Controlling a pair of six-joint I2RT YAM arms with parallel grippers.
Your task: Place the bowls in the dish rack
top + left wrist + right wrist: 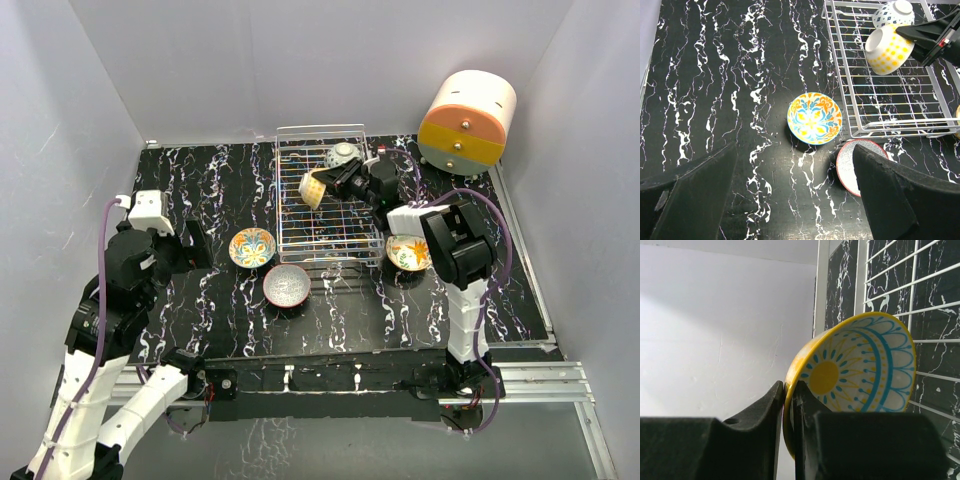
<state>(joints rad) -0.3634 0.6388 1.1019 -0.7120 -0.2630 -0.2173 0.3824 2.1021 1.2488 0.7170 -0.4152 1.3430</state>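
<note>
Next, the right gripper releases the yellow-teal bowl on the rack wires [310, 203] between the blue-patterned and orange-floral bowls.
The wire dish rack [333, 262] stands at the middle back of the table. My right gripper [338, 180] is shut on the rim of a yellow-teal bowl [313, 188] and holds it tilted above the rack; the pinch [789, 390] on this bowl [865, 365] shows in the right wrist view. A blue-patterned bowl [342, 155] lies upside down in the rack's far end. An orange-floral bowl [252, 247] sits on the table left of the rack, and a red-rimmed bowl [287, 285] sits in front of the rack. Another bowl [408, 253] sits to its right. My left gripper [192, 245] is open and empty, left of these.
An orange-and-cream cylindrical cabinet [466, 122] stands at the back right. White walls close in the table on three sides. In the left wrist view the floral bowl [814, 118] and the red-rimmed bowl [852, 160] lie just outside the rack's [839, 75] near corner.
</note>
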